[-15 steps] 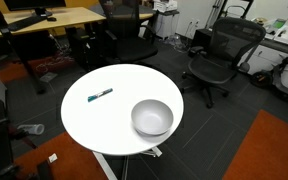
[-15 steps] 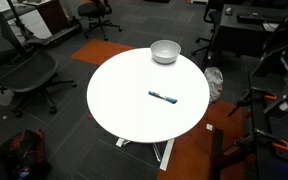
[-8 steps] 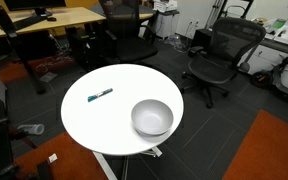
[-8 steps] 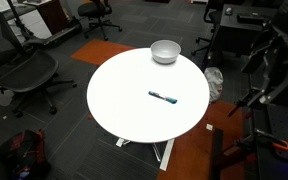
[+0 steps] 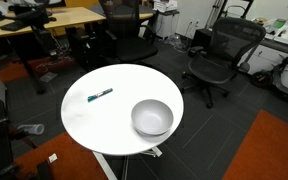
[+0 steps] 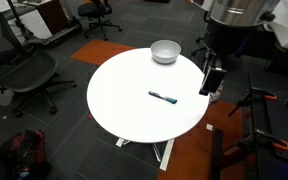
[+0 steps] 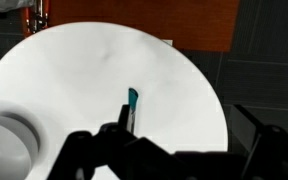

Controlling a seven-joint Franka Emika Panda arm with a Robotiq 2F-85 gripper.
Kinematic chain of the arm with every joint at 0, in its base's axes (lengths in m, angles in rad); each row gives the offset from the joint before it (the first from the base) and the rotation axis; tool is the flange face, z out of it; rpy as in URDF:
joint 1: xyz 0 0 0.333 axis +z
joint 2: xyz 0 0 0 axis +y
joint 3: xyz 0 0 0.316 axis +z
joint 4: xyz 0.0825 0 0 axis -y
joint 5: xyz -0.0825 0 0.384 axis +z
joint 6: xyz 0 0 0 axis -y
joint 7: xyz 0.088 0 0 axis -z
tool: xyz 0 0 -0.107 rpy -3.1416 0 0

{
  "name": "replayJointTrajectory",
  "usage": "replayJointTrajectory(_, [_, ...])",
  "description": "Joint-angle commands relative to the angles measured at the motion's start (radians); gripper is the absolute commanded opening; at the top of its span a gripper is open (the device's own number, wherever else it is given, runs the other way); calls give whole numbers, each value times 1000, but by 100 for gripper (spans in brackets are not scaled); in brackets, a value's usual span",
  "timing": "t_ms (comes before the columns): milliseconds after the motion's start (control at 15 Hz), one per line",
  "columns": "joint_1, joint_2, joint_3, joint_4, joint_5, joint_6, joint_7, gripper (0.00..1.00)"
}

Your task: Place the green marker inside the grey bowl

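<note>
My gripper needs to move down to the green marker next and close around the middle of its body [image 5: 100, 95] [image 7: 132, 114].
The green marker [image 5: 100, 96] lies flat on the round white table [image 5: 114, 125]; it also shows in an exterior view [image 6: 163, 97] and in the wrist view [image 7: 133, 104]. The grey bowl [image 5: 152, 117] stands empty near the table's edge, also visible in an exterior view [image 6: 165, 51] and at the left edge of the wrist view [image 7: 4, 145]. My gripper [image 6: 211, 84] hangs above the table's rim, apart from the marker. In the wrist view its fingers [image 7: 184, 128] are spread and empty, and the near end of the marker is hidden behind one finger.
Black office chairs [image 5: 216, 55] [image 6: 24, 75] stand around the table. A wooden desk [image 5: 59, 20] is at the back. An orange-brown floor mat [image 6: 189, 150] lies under the table's side.
My arm and gripper have come into the exterior view from the upper right, down over the table's edge. Marker and bowl have not moved.
</note>
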Motion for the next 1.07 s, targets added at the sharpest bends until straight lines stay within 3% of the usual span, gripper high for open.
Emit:
replayJointTrajectory(0, [-8, 180, -38, 114, -14, 46, -32, 100])
replayJointTrajectory(467, [12, 424, -111, 254, -54, 127, -5, 100])
replayJointTrajectory(1000, [26, 585, -178, 348, -68, 205, 0, 100])
